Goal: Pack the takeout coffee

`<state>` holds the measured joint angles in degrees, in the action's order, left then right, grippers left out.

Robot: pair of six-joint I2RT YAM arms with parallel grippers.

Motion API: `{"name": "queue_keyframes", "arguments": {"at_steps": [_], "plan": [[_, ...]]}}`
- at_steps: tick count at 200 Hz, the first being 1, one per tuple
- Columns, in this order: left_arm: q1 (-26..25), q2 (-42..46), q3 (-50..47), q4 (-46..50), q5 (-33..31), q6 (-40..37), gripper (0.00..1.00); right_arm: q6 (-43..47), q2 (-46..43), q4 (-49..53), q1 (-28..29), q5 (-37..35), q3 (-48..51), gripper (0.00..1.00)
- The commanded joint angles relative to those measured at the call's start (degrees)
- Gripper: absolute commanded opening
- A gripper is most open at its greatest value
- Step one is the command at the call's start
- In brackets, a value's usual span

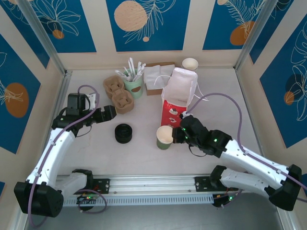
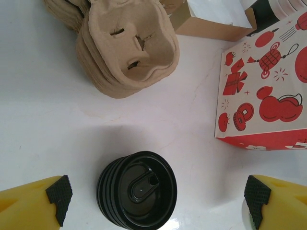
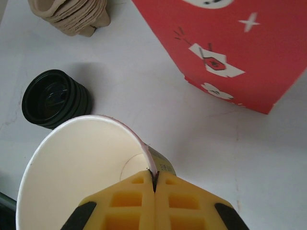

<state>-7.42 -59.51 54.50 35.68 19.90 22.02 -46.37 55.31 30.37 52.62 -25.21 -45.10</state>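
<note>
My right gripper is going to let go of the cup on the bare table (image 1: pixel 153 145) (image 3: pixel 136 153) between the black lids and the front of the red bag. The cup is still held above the table, so it needs to be lowered first.
The takeout coffee's olive-green paper cup (image 1: pixel 164 137) is held above the table with no lid on it, its white inside (image 3: pixel 81 163) open to the right wrist view. My right gripper (image 1: pixel 178 134) is shut on the cup's rim (image 3: pixel 155 179), pinching the wall at its right side. A stack of loose black lids (image 1: pixel 124 133) sits to the cup's left. My left gripper (image 1: pixel 112 112) hovers open over that stack (image 2: pixel 136 189), its pads (image 2: pixel 60 194) wide apart on either side. The red bag (image 1: pixel 178 96) stands open just behind the cup.
Stacked cardboard cup carriers (image 1: pixel 122 101) lie behind the lids. A green cup of stirrers (image 1: pixel 134 84), a napkin box (image 1: pixel 156 76) and a stack of white-rimmed cups (image 1: pixel 190 63) line the back. Walls close in on three sides.
</note>
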Motion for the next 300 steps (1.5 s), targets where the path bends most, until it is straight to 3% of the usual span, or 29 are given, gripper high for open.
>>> {"name": "queue_keyframes", "arguments": {"at_steps": [1, 70, 199, 253, 300], "plan": [[-0.6, -0.7, -1.0, -1.4, -0.2, 1.1, 0.94, -1.6, 2.0, -5.6, 2.0, -3.4, 0.8, 0.00], [-0.6, -2.3, -2.2, -2.2, -1.7, 2.8, 0.94, -0.5, 11.0, -10.3, 3.5, -4.5, -0.6, 0.00], [-0.6, -4.3, -2.0, -2.7, -1.9, 3.5, 0.94, 0.6, 17.9, -12.6, 3.5, -4.7, -1.5, 0.00], [-0.6, -4.7, -1.5, -1.7, -1.6, 2.8, 0.94, 1.2, 17.6, -10.9, 3.5, -4.7, -3.0, 0.29], [-1.8, -3.7, -0.3, 1.3, -1.8, 1.7, 0.92, 2.2, 16.1, -6.6, 3.5, -5.5, -7.0, 0.40]]}}
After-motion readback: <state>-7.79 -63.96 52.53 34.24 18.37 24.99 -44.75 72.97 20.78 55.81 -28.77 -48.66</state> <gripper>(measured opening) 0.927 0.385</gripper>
